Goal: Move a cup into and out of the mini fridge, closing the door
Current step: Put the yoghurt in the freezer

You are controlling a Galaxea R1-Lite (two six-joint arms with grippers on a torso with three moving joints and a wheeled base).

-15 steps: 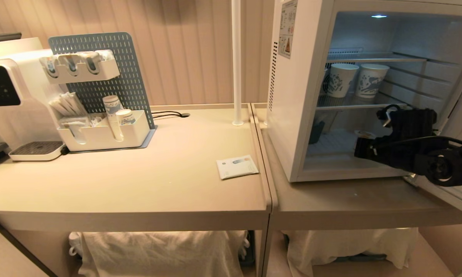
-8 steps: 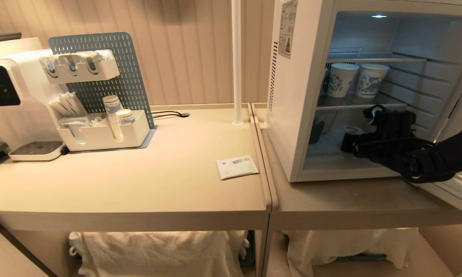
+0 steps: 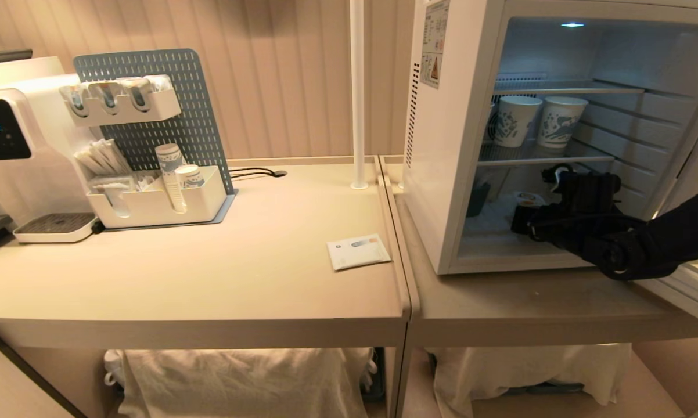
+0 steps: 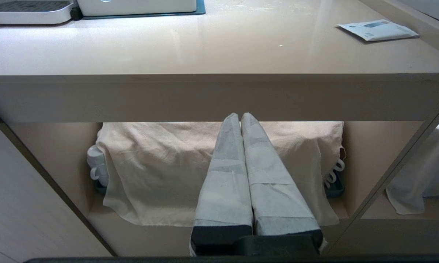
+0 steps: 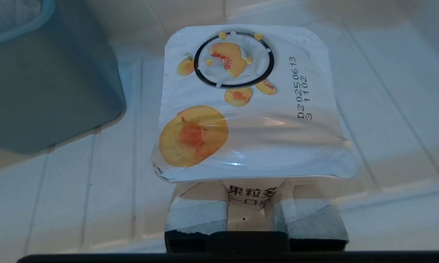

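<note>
Next, my right gripper sets the cup down on the fridge's bottom beside the dark teal container (image 3: pixel 529 216) (image 5: pixel 249 214). The cup is now just above the fridge floor.
The mini fridge (image 3: pixel 448 145) stands open on the right-hand table, and its door (image 3: pixel 688 284) is swung out at the picture's right edge. My right gripper (image 3: pixel 529 217) reaches into the bottom compartment, shut on the cup (image 3: pixel 528 199). In the right wrist view the cup's (image 5: pixel 248 106) flat peach-printed lid covers the fingertips, and both padded fingers (image 5: pixel 195 213) press its white body just above the fridge floor. Whether the cup rests on the floor I cannot tell. My left gripper (image 4: pixel 240 117) is parked below the table edge, shut and empty.
Two blue-printed paper cups (image 3: pixel 515 120) stand on the middle wire shelf. A dark teal container (image 5: pixel 48 80) sits on the fridge floor beside the cup. On the left table lie a white packet (image 3: pixel 358 251), an organizer tray (image 3: pixel 151 203) and a water dispenser (image 3: pixel 12 145).
My right arm has pushed further into the fridge's bottom compartment, carrying the cup inward and to the left. The left arm has not moved.
</note>
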